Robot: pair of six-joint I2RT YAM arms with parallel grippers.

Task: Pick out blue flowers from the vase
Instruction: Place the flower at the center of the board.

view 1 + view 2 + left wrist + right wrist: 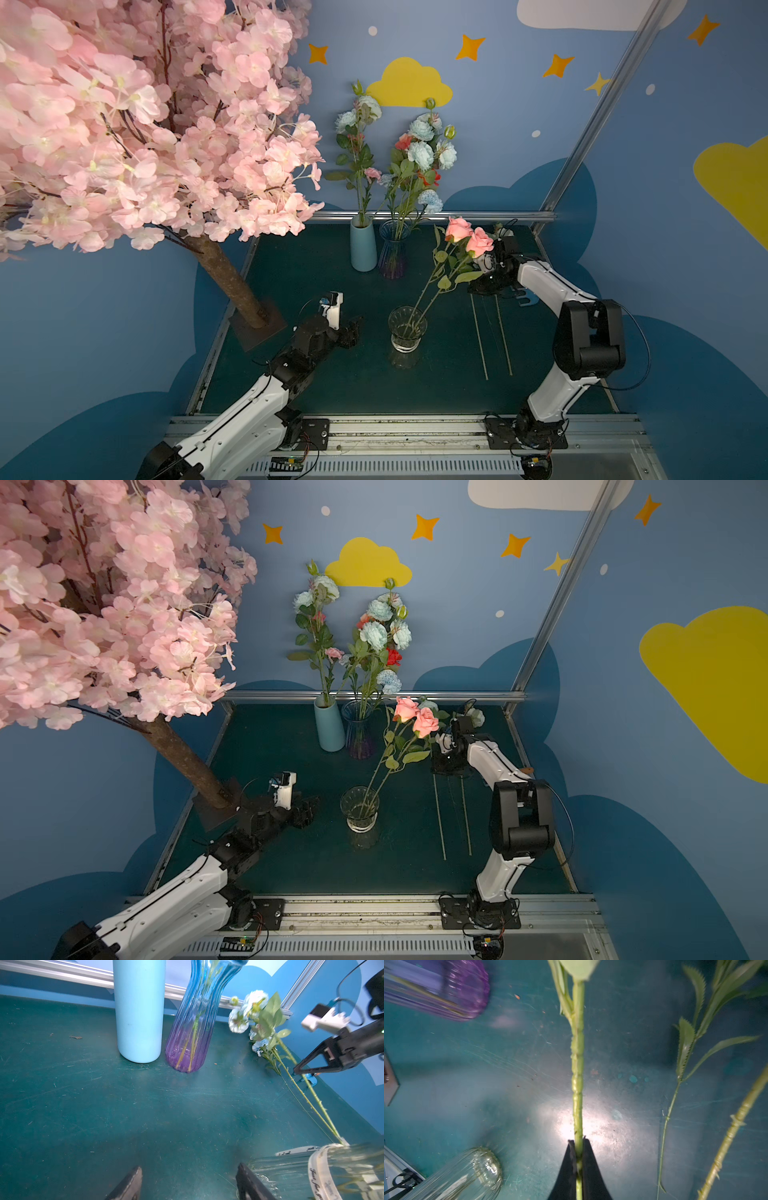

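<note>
The robot's right gripper should set the blue flower down on the table point(464, 316) point(575, 1088) between the clear glass vase and the other lying stems.
The clear glass vase point(407, 332) point(360, 810) stands mid-table with two pink roses point(467, 237) leaning to the right. Blue flowers point(239, 1020) point(476, 717) lie on the table right of it, heads toward the back wall, long stems point(503, 340) running forward. My right gripper point(473, 286) point(578, 1142) is low over them, shut on one green stem point(577, 1064); that stem's head is not seen in its own view. Left of the vase, close to the glass point(291, 1172), my left gripper point(353, 330) point(189, 1166) is open and empty.
A light blue vase point(363, 245) and a blue-purple ribbed glass vase point(394, 253) stand at the back with more blue, pink and red flowers. A big pink blossom tree point(124, 124) overhangs the left, with its trunk point(232, 282) on the table's left edge. A blue clip point(524, 297) lies behind the right arm.
</note>
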